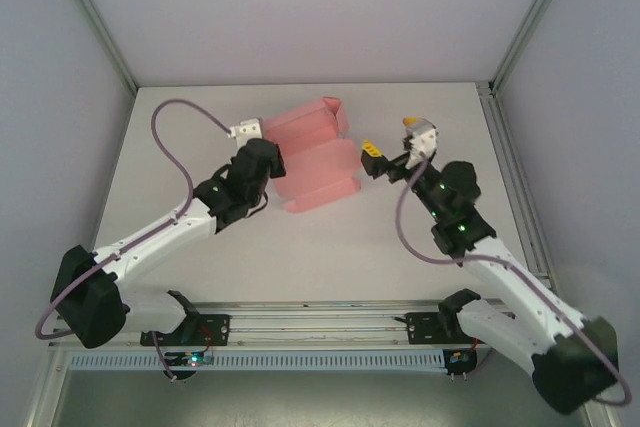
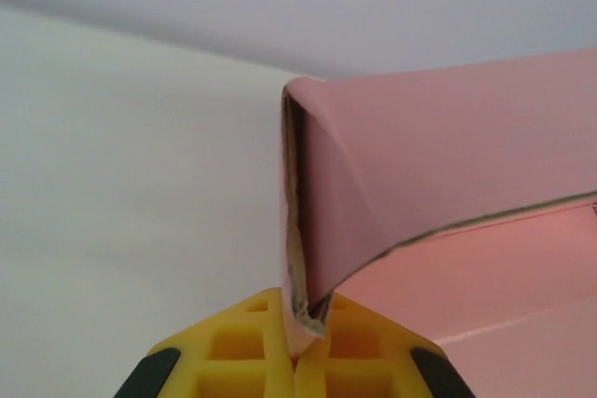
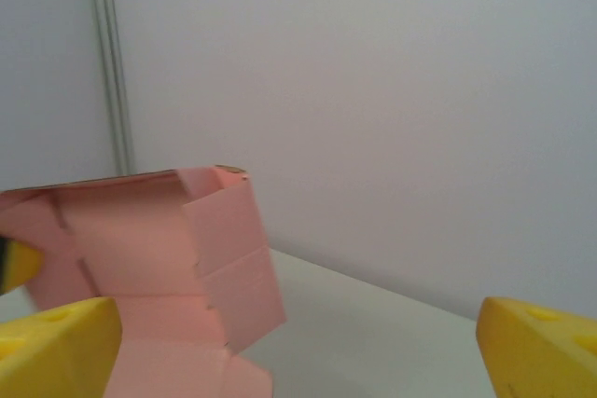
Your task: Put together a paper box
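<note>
The paper box slants, held only by my left gripper at a folded corner, so my right gripper should pinch the raised panel's free corner (image 1: 340,115) to square it.
The paper box (image 1: 318,152) is a pink die-cut card, partly folded, lying mid-table with its far panel raised. My left gripper (image 1: 268,143) is at its left edge, shut on a folded corner of the card (image 2: 303,319), which stands up between the yellow fingertips. The raised pink panel (image 2: 438,165) leans over the rest of the sheet. My right gripper (image 1: 390,147) hangs open to the right of the box, apart from it; its yellow fingers (image 3: 56,347) frame the box's upright wall and side flap (image 3: 233,258).
The white table (image 1: 200,257) is enclosed by pale walls with metal posts (image 3: 107,62) at the back corners. A rail (image 1: 310,322) runs along the near edge between the arm bases. Bare table lies right of the box.
</note>
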Motion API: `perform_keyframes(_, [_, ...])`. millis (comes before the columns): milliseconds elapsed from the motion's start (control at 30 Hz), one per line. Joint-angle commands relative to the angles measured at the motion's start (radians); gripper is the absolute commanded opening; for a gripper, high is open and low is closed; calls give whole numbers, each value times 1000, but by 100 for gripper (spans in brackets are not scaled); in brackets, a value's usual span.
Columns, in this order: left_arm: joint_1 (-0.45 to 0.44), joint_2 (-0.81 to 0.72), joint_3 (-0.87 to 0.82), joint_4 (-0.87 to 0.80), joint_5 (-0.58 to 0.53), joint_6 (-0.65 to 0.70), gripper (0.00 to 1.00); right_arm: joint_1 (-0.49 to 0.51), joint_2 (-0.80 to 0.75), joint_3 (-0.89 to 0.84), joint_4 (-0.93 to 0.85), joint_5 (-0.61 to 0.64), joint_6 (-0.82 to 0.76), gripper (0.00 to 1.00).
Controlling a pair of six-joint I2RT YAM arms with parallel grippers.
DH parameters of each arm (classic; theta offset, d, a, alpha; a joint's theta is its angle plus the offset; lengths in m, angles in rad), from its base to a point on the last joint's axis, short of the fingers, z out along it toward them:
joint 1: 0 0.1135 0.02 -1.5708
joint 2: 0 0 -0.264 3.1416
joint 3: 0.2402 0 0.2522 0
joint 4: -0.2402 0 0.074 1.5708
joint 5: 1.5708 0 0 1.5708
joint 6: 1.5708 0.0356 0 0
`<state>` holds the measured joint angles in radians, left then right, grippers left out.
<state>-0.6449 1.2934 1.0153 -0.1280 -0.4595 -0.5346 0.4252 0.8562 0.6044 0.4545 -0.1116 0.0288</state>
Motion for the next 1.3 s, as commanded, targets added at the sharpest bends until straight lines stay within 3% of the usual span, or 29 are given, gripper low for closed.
perform_keyframes(0, [10, -34, 65, -76, 54, 245, 0, -27, -73, -43, -61, -64, 118, 98])
perform_keyframes(133, [12, -70, 34, -53, 181, 268, 0, -114, -80, -6, -172, -120, 116, 94])
perform_keyframes(167, [11, -79, 22, -45, 195, 269, 0, -156, -64, 17, -202, -183, 140, 94])
perform_keyframes(267, [11, -108, -20, -23, 207, 265, 0, -293, 30, 74, -209, -524, 205, 91])
perform_keyframes(333, [12, -118, -37, -13, 215, 261, 0, -324, 107, 96, -178, -742, 189, 91])
perform_keyframes(467, [12, -126, -39, -23, 254, 263, 0, -321, 243, 123, -62, -927, 196, 89])
perform_keyframes(700, [13, -125, -51, -15, 281, 259, 0, -307, 356, 210, -68, -1006, 110, 83])
perform_keyframes(867, [11, -123, -57, -1, 268, 246, 0, -251, 382, 256, -195, -1021, 15, 75])
perform_keyframes(1033, [11, -128, -55, 4, 265, 235, 0, -174, 379, 286, -337, -892, -99, 66])
perform_keyframes(1267, [12, -135, -69, 31, 232, 203, 0, -76, 393, 313, -401, -779, -139, 57])
